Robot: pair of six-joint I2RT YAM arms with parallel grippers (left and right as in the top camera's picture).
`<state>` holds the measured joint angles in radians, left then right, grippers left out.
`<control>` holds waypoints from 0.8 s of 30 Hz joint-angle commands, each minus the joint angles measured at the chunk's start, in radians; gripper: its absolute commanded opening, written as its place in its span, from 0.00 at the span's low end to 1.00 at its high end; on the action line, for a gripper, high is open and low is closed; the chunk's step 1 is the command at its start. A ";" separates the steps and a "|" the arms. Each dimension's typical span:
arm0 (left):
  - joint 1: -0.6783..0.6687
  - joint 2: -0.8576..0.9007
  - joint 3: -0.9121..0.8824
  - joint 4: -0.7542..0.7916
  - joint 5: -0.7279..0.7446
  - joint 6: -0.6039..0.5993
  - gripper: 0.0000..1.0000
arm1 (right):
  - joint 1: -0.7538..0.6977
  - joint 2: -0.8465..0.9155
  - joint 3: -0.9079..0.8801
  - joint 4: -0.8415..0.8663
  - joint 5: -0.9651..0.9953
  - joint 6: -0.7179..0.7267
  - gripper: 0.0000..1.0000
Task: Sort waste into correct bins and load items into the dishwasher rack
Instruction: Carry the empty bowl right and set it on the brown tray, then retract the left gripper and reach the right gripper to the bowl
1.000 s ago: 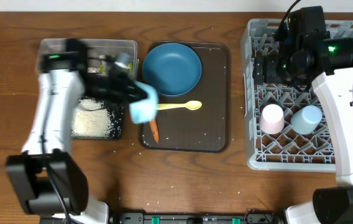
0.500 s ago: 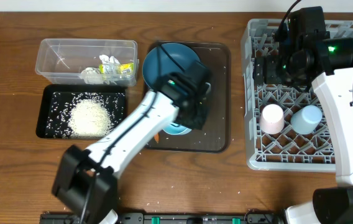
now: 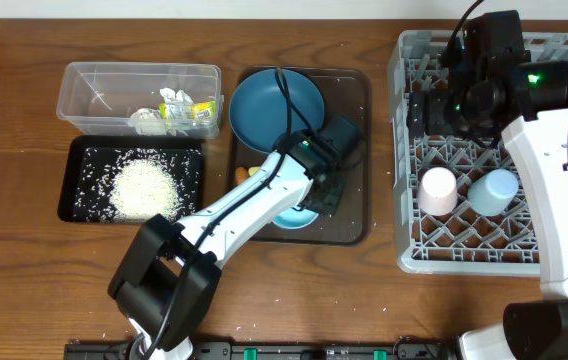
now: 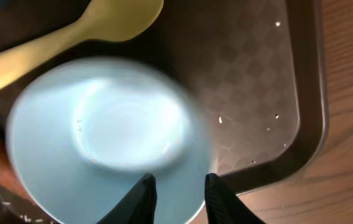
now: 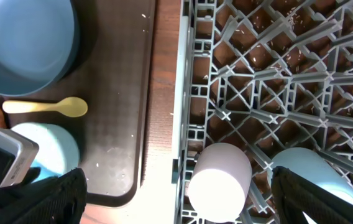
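I move my right gripper to the light blue bowl next and close it on the bowl's rim (image 3: 317, 214) (image 5: 76, 143), on the side that faces the grey rack.
My left gripper (image 3: 316, 193) (image 4: 178, 196) is opening at the rim of the light blue bowl (image 3: 292, 215) (image 4: 102, 137), low over the front of the brown tray. The pale yellow spoon (image 4: 71, 43) (image 5: 46, 107) lies just behind the bowl, and the orange carrot (image 3: 242, 174) is to its left. The dark blue plate (image 3: 274, 105) sits at the tray's back. The pink cup (image 3: 437, 190) and light blue cup (image 3: 492, 190) stand in the grey rack (image 3: 494, 255). My right gripper (image 3: 434, 110) (image 5: 183, 202) is wide open and empty above the rack's left edge.
The clear tub (image 3: 94, 85) at the back left holds paper scraps and the yellow-green wrapper (image 3: 196, 110). The black tray (image 3: 76, 160) in front of it holds a heap of rice (image 3: 144, 188). The brown serving tray (image 3: 349, 120) has stray grains on it.
My left arm has carried the bowl right, from beside the black tray to the front of the brown tray. The right arm has not moved.
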<state>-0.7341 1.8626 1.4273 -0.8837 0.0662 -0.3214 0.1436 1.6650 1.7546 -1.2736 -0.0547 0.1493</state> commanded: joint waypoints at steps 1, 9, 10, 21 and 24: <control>0.023 -0.040 0.037 -0.024 -0.023 -0.019 0.31 | -0.005 -0.002 -0.005 0.006 -0.002 -0.008 0.93; 0.232 -0.251 0.071 -0.066 -0.023 -0.113 0.40 | 0.069 0.010 -0.005 0.082 -0.119 0.017 0.90; 0.263 -0.277 0.071 -0.072 -0.023 -0.117 0.40 | 0.088 0.016 -0.005 0.090 -0.119 0.023 0.89; 0.484 -0.379 0.071 -0.122 -0.023 -0.122 0.44 | 0.309 0.224 -0.005 0.103 -0.118 0.037 0.87; 0.489 -0.379 0.068 -0.129 -0.028 -0.121 0.44 | 0.346 0.299 -0.005 0.099 -0.124 0.047 0.84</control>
<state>-0.2504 1.4776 1.4876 -1.0050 0.0490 -0.4370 0.4587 1.9121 1.7542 -1.1694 -0.1692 0.1764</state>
